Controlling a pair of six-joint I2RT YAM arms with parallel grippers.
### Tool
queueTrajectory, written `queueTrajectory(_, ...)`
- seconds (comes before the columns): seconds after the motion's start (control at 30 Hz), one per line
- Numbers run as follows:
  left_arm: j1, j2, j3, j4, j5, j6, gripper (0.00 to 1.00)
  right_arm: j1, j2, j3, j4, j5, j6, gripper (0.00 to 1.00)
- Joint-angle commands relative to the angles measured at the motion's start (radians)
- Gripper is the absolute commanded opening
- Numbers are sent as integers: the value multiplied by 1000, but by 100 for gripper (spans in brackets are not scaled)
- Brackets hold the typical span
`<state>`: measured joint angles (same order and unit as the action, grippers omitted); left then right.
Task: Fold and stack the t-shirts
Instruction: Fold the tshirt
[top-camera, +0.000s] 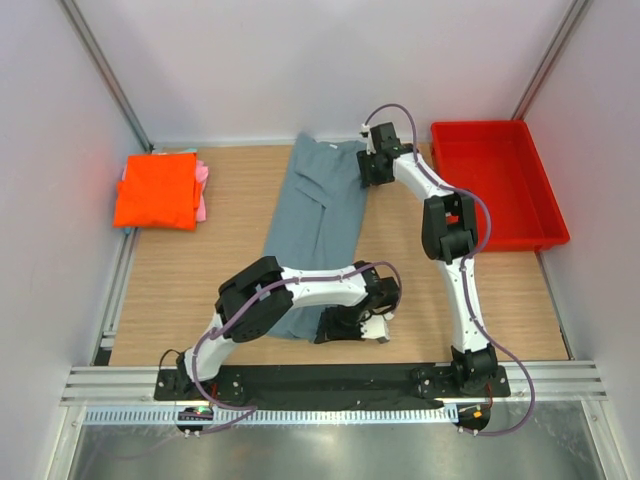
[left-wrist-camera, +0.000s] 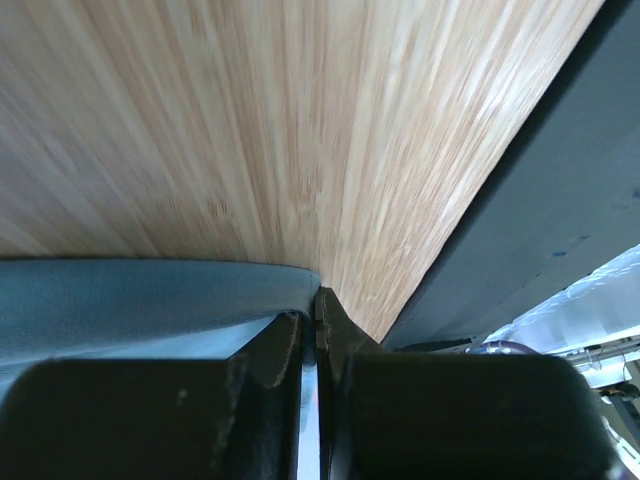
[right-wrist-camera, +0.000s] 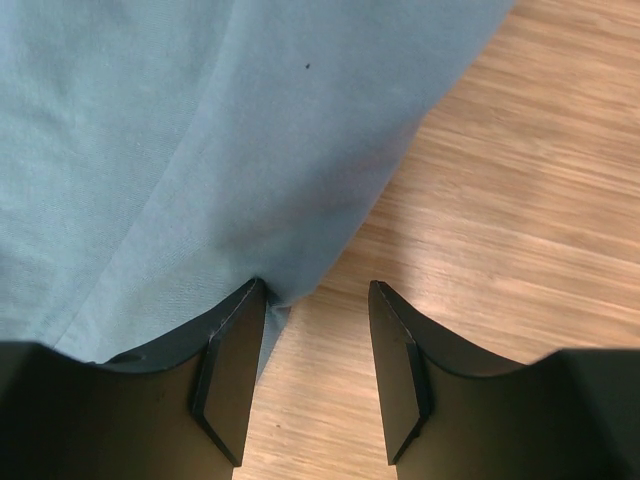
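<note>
Next, my left gripper lets go of the t-shirt's hem on bare wood (top-camera: 373, 346) (left-wrist-camera: 430, 158) by the black base strip, in line with my right gripper.
A large grey-blue t-shirt (top-camera: 318, 225) lies lengthwise down the middle of the wooden table, folded in to a long strip. My left gripper (top-camera: 360, 328) is low at its near right corner. In the left wrist view the left gripper (left-wrist-camera: 312, 300) is shut on the hem of the grey-blue t-shirt (left-wrist-camera: 140, 295). My right gripper (top-camera: 372, 170) is at the shirt's far right edge. It stands open (right-wrist-camera: 316, 290), its left finger touching the edge of the cloth (right-wrist-camera: 180, 150), with bare wood between the jaws. An orange t-shirt (top-camera: 156, 190) lies folded on a pink one (top-camera: 203, 190) at the far left.
A red plastic bin (top-camera: 497, 190) stands at the far right of the table. Grey walls close in the table on the left, back and right. A black base strip (top-camera: 330, 380) with both arm mounts runs along the near edge.
</note>
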<state>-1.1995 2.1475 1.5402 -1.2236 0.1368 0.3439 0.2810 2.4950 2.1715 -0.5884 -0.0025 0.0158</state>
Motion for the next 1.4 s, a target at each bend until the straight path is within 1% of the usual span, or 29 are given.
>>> queueTrajectory(0.0, -32, 83, 46, 173, 98, 14, 1, -3, 59, 57, -28, -37, 24, 52)
queueTrajectory(0.23, -51, 172, 227, 122, 90, 29, 1, -5, 74, 63, -11, -74, 24, 52)
queueTrajectory(0.27, -57, 195, 271, 116, 89, 32, 1, -3, 74, 74, -11, -82, 29, 52)
queueTrajectory(0.5, -77, 274, 428, 73, 84, 41, 0, -5, 93, 117, 1, -137, 55, 53)
queueTrajectory(0.6, -83, 299, 478, 58, 90, 43, 0, -3, 107, 148, -5, -160, 64, 53)
queueTrajectory(0.77, -87, 299, 491, 56, 63, 30, 1, -5, 91, 140, -10, -160, 55, 53)
queueTrajectory(0.8, -87, 295, 488, 52, 35, 27, 4, -6, 67, 130, -8, -151, 49, 53)
queueTrajectory(0.83, -87, 261, 463, 52, 18, 17, 12, -9, 50, 98, -2, -146, 36, 53)
queueTrajectory(0.87, -89, 232, 436, 61, -3, 7, 26, -12, 26, 74, 2, -133, 32, 53)
queueTrajectory(0.9, -89, 182, 385, 106, -46, -5, 52, -14, -2, 48, 10, -128, 27, 53)
queueTrajectory(0.93, -89, 70, 273, 140, -57, -9, 60, -16, -69, -16, 30, -123, 24, 53)
queueTrajectory(0.97, -89, -4, 205, 171, -66, -16, 67, -25, -106, -53, 39, -122, 18, 53)
queueTrajectory(1.0, -91, -64, 151, 237, -80, -25, 79, -29, -146, -90, 53, -122, 16, 53)
queueTrajectory(1.03, -91, -122, 109, 254, -98, -35, 84, -32, -239, -170, 67, -119, 16, 53)
queueTrajectory(1.07, -91, -230, 57, 259, -101, -43, 88, -35, -283, -211, 97, -119, 16, 53)
queueTrajectory(1.1, -91, -273, 46, 254, -108, -72, 97, -45, -336, -249, 108, -116, 21, 53)
queueTrajectory(1.13, -91, -319, 38, 248, -120, -91, 100, -48, -381, -319, 117, -108, 27, 53)
queueTrajectory(1.17, -84, -378, 35, 233, -124, -97, 100, -52, -477, -358, 131, -109, 39, 53)
queueTrajectory(1.2, -78, -403, 34, 224, -155, -117, 100, -62, -520, -398, 140, -119, 68, 53)
queueTrajectory(1.23, -62, -419, 32, 217, -154, -123, 100, -66, -562, -483, 156, -143, 87, 54)
queueTrajectory(1.27, -16, -428, 38, 208, -120, -135, 100, -68, -644, -522, 157, -157, 99, 54)
queueTrajectory(1.3, 7, -443, 49, 191, -86, -163, 99, -68, -672, -556, 148, -162, 116, 54)
queueTrajectory(1.33, 59, -448, 60, 184, -63, -183, 99, -68, -698, -611, 124, -183, 139, 54)
queueTrajectory(1.37, 92, -452, 69, 173, 19, -210, 100, -68, -732, -637, 107, -255, 156, 54)
